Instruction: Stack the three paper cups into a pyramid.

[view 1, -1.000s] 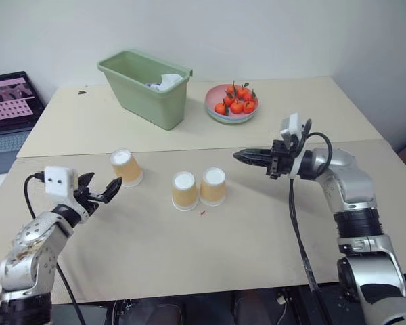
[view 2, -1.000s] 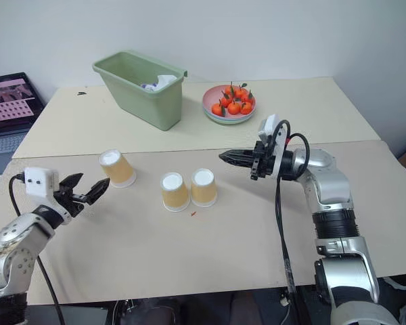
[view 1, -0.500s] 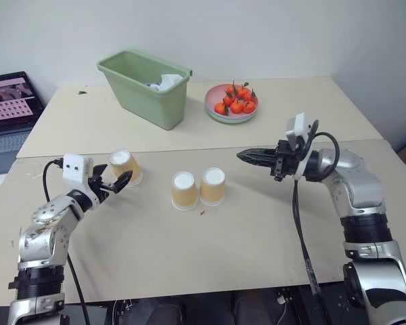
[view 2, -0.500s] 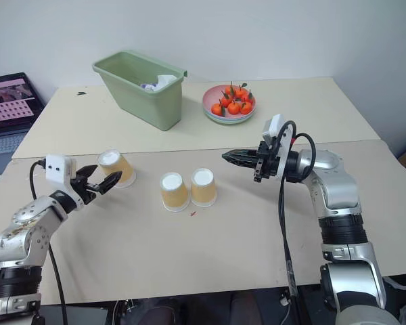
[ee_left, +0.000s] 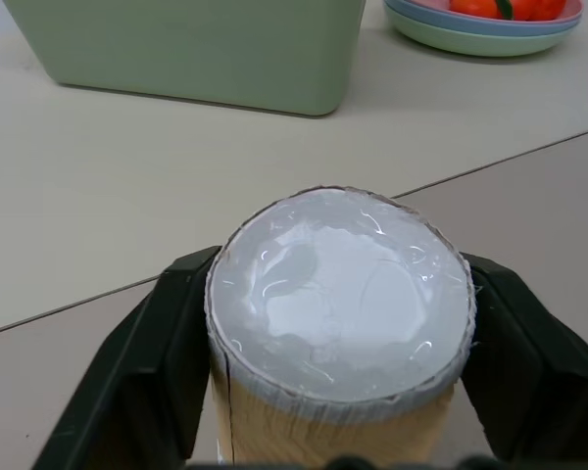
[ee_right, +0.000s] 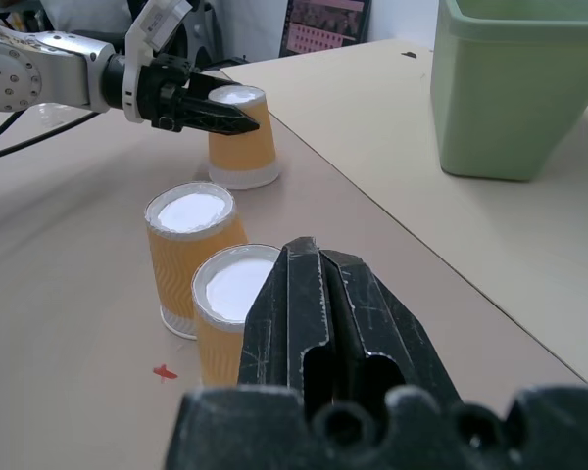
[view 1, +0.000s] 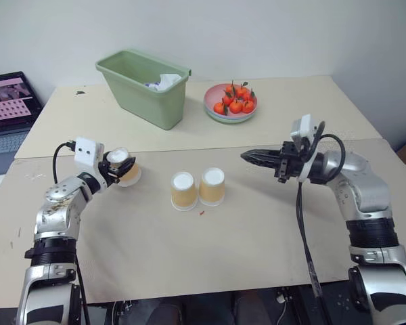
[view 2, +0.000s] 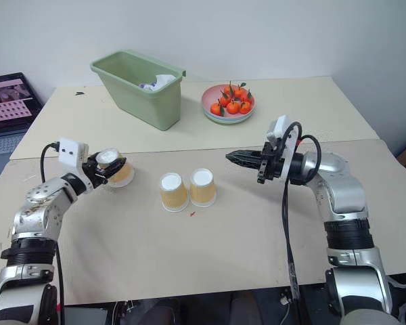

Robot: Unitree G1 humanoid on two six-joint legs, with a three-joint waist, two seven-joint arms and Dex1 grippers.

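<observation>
My left gripper needs to release the paper cup on the white bases of the touching pair [view 1: 198,180], so that it straddles both.
Three paper cups stand upside down on the table, yellow-orange with white bases. Two of them [view 1: 183,191] [view 1: 212,186] sit side by side, touching, in the middle. The third paper cup [view 1: 127,173] stands apart to their left, and my left gripper [view 1: 116,166] is shut on it, a black finger [ee_left: 147,362] pressed against each side just under the base [ee_left: 338,294]. To the right of the pair my right gripper [view 1: 247,156] hovers above the table, shut and holding nothing, pointing level toward the cups.
A green bin [view 1: 145,84] with crumpled paper stands at the back, beside a pink plate of oranges [view 1: 231,103]. An open laptop [view 1: 7,101] sits off the far left edge. A seam between two tabletops [view 1: 189,150] runs behind the cups.
My left gripper moved forward to the left cup and closed from open onto its sides. The right gripper stayed shut and barely shifted.
</observation>
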